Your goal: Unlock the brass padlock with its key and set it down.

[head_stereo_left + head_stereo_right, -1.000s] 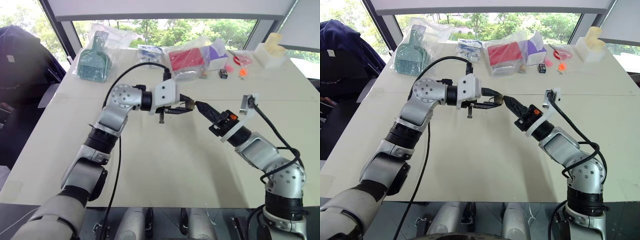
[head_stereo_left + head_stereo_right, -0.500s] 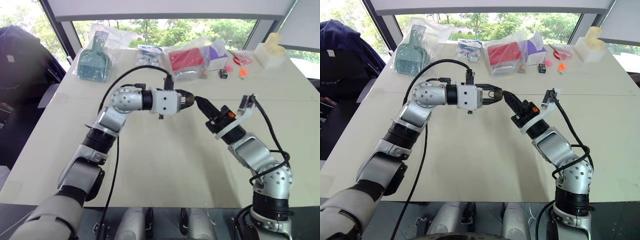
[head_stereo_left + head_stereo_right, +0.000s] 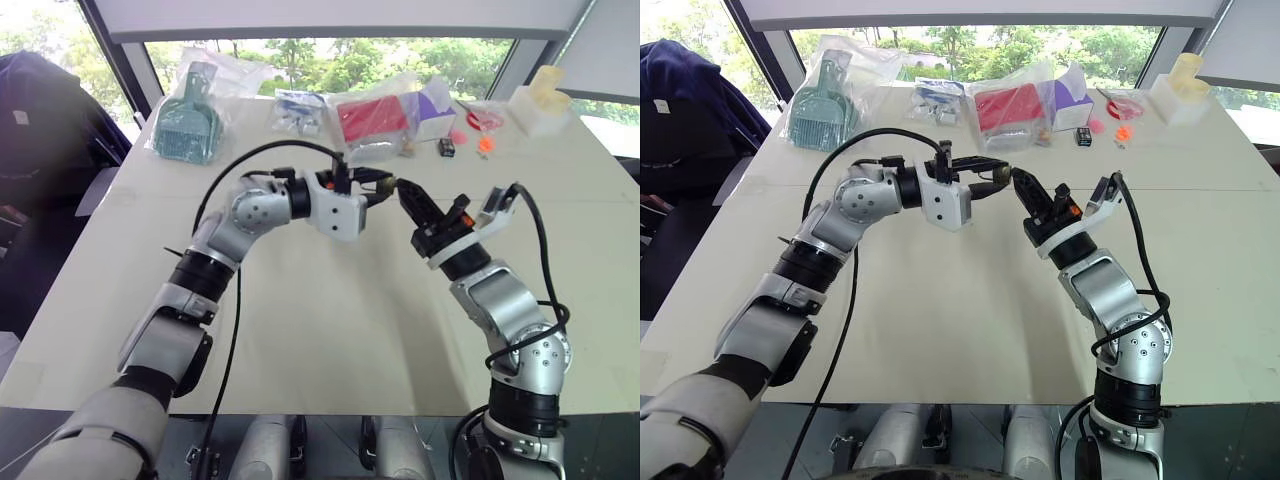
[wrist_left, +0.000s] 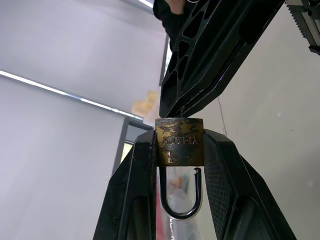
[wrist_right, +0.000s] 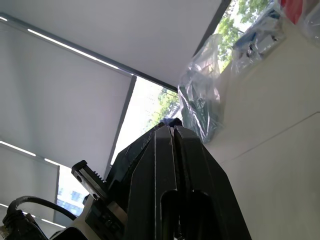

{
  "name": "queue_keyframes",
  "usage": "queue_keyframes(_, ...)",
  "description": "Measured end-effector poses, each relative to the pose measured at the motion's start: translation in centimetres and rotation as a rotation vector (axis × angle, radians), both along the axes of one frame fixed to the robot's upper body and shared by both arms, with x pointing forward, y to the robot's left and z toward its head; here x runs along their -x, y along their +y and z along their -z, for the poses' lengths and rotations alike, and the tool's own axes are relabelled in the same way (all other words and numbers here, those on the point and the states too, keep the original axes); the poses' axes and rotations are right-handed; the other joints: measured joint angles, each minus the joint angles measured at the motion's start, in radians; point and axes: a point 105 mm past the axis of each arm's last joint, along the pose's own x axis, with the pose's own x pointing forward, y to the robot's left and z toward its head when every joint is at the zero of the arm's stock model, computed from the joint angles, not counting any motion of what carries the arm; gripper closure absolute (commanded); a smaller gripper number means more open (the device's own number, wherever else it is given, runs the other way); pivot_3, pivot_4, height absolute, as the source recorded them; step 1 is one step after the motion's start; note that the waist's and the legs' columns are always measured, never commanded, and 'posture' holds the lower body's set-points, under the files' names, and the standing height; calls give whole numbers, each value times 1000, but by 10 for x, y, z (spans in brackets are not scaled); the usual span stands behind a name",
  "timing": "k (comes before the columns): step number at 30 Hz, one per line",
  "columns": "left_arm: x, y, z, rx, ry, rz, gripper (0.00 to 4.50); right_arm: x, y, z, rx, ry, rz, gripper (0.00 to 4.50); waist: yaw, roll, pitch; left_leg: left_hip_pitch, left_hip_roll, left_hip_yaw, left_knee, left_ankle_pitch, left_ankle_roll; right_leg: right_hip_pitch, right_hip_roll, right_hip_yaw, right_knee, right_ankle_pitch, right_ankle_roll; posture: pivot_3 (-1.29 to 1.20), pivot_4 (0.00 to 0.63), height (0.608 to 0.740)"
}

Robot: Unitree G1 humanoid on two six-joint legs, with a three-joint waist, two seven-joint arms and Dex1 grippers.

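The open shackle points back into my left gripper, so I will let go of the key with my right gripper and take the brass padlock's body (image 4: 179,142) with it, freeing my left gripper.
The brass padlock (image 4: 179,148) is pinched between the two black fingers of my left gripper (image 3: 383,186), which is held above the middle of the table and points to the right. Its silvery shackle (image 4: 179,200) hangs toward the wrist, and one leg ends just short of the body. My right gripper (image 3: 402,188) is shut, with its fingers (image 4: 210,60) pressed tip-first against the padlock's far end. The key is hidden where those tips meet the lock.
Along the table's (image 3: 330,330) far edge lie a bagged green item (image 3: 188,125), a bagged red box (image 3: 372,120), a purple box (image 3: 435,105), a small black box (image 3: 447,147), orange bits (image 3: 485,143) and a white object (image 3: 540,100). A dark jacket (image 3: 40,120) hangs at the left.
My left wrist has rolled over with the padlock, and its white housing now faces the camera. The right gripper has rolled too. The tips have stayed together.
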Motion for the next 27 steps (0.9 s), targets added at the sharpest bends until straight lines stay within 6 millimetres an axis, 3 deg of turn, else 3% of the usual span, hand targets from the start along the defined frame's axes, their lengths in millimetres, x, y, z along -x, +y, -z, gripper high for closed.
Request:
queue_keyframes(3, -1, -2, 2, 15, 95, 12, 3770, 1, -5, -1, 119, -55, 11, 3550, -1, 0, 0, 0, 0, 0, 0, 0, 0, 0, 0, 0, 0, 0, 0, 0, 150, 735)
queue_keyframes(9, -2, 2, 6, 0, 205, 30, 3770, 13, -19, -6, 305, -165, -17, 527, -6, 0, 0, 0, 0, 0, 0, 0, 0, 0, 0, 0, 0, 0, 0, 0, 150, 735)
queue_keyframes(14, -1, 2, 8, -3, 226, 36, 3770, 15, -21, 3, 443, -186, -47, 527, -9, 0, 0, 0, 0, 0, 0, 0, 0, 0, 0, 0, 0, 0, 0, 0, 150, 735)
queue_keyframes(26, 19, -3, 10, -17, 210, 98, 3770, 11, -10, 11, 495, -212, -109, 527, -12, 0, 0, 0, 0, -1, 0, 0, 0, 0, 0, 0, 0, 0, 0, 0, 150, 735)
queue_keyframes(27, 20, -4, 11, -21, 211, 100, 3770, 11, -10, 11, 491, -211, -111, 1039, -13, 0, 0, 0, 0, -1, 0, 0, 0, 0, 0, 0, 0, 0, 0, 0, 150, 735)
